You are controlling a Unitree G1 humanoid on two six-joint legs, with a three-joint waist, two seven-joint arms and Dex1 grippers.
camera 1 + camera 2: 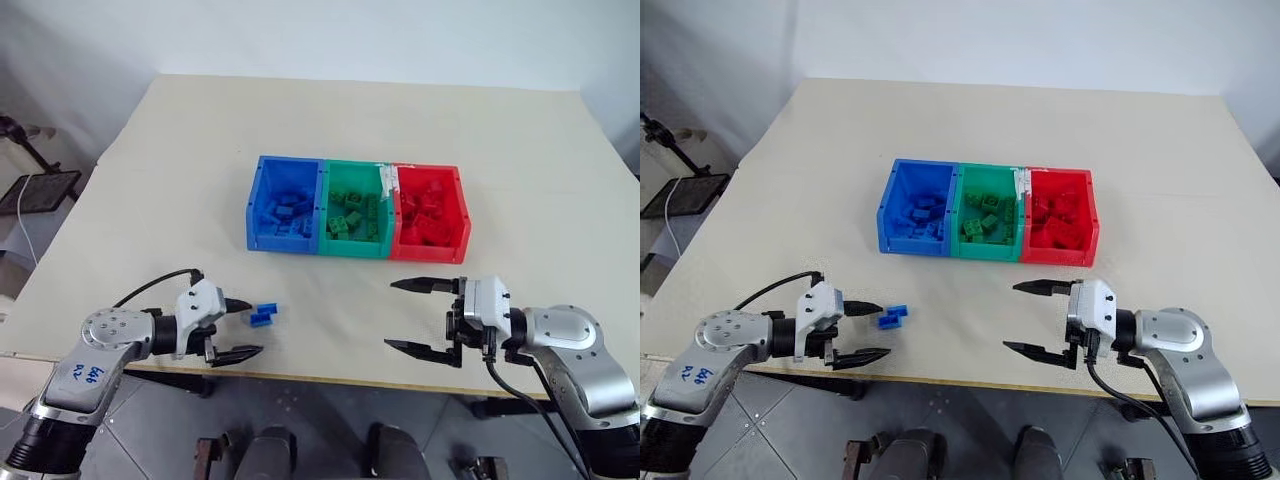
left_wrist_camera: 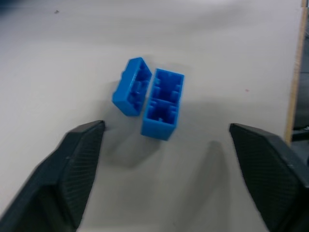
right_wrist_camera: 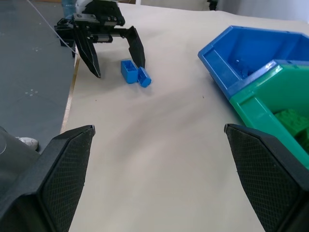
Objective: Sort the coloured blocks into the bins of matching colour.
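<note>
Next, I take both blue blocks together with my left gripper, because the blue block lying on its side slants close beside the upturned one point(image 2: 163, 105).
Two small blue blocks point(image 1: 264, 315) lie side by side on the table near its front edge, hollow undersides showing in the left wrist view point(image 2: 161, 104). My left gripper point(image 1: 238, 327) is open just left of them, fingers apart and nothing between them. The three joined bins stand mid-table: blue bin point(image 1: 257, 205), green bin point(image 1: 353, 252), red bin point(image 1: 462, 215), each holding several blocks of its own colour. My right gripper point(image 1: 418, 317) hangs open in front of the red bin, empty. The right wrist view shows the blue blocks point(image 3: 135, 73) with the left gripper point(image 3: 116, 53) beside them.
The table's front edge point(image 1: 330, 378) runs close below both grippers. A black stand point(image 1: 35, 190) sits off the table's left side. Bare tabletop lies between the two grippers and behind the bins.
</note>
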